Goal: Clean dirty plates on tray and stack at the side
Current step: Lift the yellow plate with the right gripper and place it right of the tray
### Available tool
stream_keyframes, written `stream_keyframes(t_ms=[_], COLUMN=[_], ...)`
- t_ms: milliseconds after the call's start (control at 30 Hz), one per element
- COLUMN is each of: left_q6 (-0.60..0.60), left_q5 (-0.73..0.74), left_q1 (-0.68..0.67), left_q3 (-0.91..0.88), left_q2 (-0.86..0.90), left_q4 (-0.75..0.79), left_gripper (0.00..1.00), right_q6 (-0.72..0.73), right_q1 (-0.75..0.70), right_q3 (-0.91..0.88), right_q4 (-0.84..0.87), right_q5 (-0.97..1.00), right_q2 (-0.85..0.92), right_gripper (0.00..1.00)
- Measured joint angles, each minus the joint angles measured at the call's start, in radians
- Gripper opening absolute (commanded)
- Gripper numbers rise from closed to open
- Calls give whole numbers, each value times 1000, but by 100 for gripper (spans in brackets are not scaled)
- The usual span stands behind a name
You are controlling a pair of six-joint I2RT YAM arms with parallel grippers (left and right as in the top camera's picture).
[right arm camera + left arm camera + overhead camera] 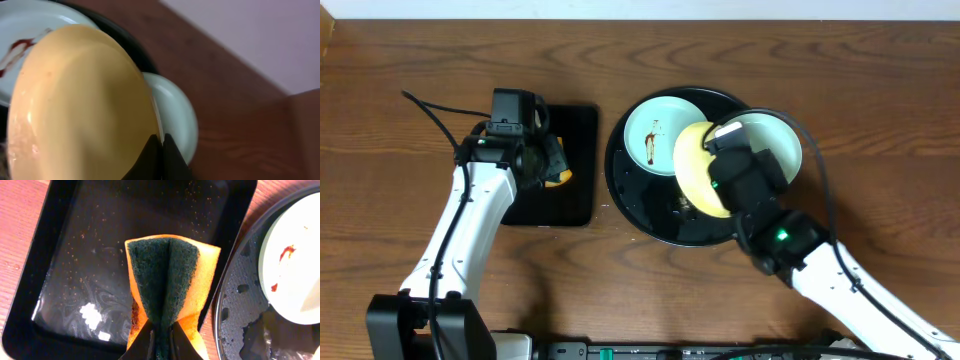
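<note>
Next, the right gripper releases the pale yellow plate on the table point(880, 188) past the round tray, opposite the rectangular tray.
The round black tray point(640, 205) holds a mint-blue plate point(655, 135) with brown sauce smears at its back left and another mint-blue plate point(780, 150) at its back right. My right gripper point(712, 150) is shut on the rim of the pale yellow plate point(698, 170) and holds it tilted above the tray; in the right wrist view the yellow plate point(80, 105) fills the left side, pinched by the gripper point(162, 145). My left gripper point(161, 335) is shut on a folded orange sponge point(200, 280) with a dark green pad, above the rectangular tray.
A smaller rectangular black tray point(575, 190) lies left of the round tray, wet with specks and shining with glare in the left wrist view point(100, 255). Brown wooden table point(420, 50) surrounds both. The round tray's rim point(225, 310) shows beside the sponge.
</note>
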Motion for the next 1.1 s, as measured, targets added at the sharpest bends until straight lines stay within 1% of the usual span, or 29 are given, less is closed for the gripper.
stream_keyframes(t_ms=[100,367,800,900,1100], left_q6=[0,0,0,0,0], left_q5=[0,0,0,0,0], left_q1=[0,0,0,0,0], left_q3=[0,0,0,0,0], left_q2=[0,0,0,0,0], left_q4=[0,0,1,2,3], left_gripper=[8,8,8,8,8], right_q6=[-23,-43,-50,-7,156], right_q1=[38,51,51,51,31], right_q3=[0,0,0,1,3], right_q4=[10,15,37,14,-76], right_q5=[82,178,208,197,89], right_q2=[5,39,40,40,40], right_gripper=[1,1,1,1,1])
